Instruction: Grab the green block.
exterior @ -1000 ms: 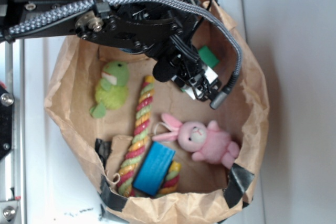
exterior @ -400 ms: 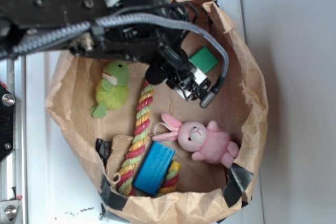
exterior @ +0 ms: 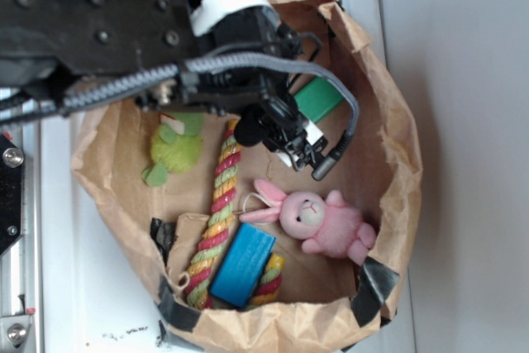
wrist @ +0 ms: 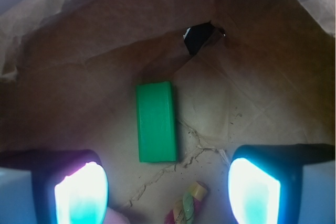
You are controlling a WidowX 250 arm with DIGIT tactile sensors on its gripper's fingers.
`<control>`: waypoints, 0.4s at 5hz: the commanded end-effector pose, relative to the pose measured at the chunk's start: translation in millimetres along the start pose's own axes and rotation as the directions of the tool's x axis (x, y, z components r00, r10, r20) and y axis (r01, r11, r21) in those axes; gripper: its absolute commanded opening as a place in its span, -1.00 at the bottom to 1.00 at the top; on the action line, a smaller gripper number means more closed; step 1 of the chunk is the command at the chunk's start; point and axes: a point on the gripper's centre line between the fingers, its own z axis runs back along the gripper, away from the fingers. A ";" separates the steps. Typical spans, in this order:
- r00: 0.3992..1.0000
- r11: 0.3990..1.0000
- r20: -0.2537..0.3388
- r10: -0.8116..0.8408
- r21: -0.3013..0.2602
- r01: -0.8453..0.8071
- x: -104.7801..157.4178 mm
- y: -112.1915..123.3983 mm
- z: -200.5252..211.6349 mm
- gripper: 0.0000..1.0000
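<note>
The robot's gripper should next move to the green block's middle (exterior: 316,101) (wrist: 157,128) and close there across its long sides, leaving the block's far end sticking out.
The green block (wrist: 156,121) lies flat on the brown paper floor of the bag, lengthwise away from me, near the far wall. In the exterior view the green block (exterior: 320,100) shows at the bag's upper right, partly covered by the arm. My gripper (wrist: 168,190) is open, its two fingers wide apart with nothing between them, and it hangs above and short of the block. In the exterior view the gripper (exterior: 299,145) sits just below and left of the block.
Inside the paper bag (exterior: 397,155) lie a yellow-green plush bird (exterior: 175,148), a striped rope toy (exterior: 216,221), a pink plush rabbit (exterior: 318,222) and a blue block (exterior: 243,264). The rope's end (wrist: 186,206) lies below the gripper. The bag's walls rise all around.
The arm has moved down and left in the exterior view, uncovering more of the green block. The gripper has stayed open.
</note>
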 end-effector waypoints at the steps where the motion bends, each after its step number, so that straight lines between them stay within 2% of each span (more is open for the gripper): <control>1: 0.997 0.999 0.066 -0.029 -0.019 0.031 3.1 -19.3 0.2 1.00; 2: 0.997 0.999 0.061 -0.037 -0.014 0.038 2.0 -21.2 -4.0 1.00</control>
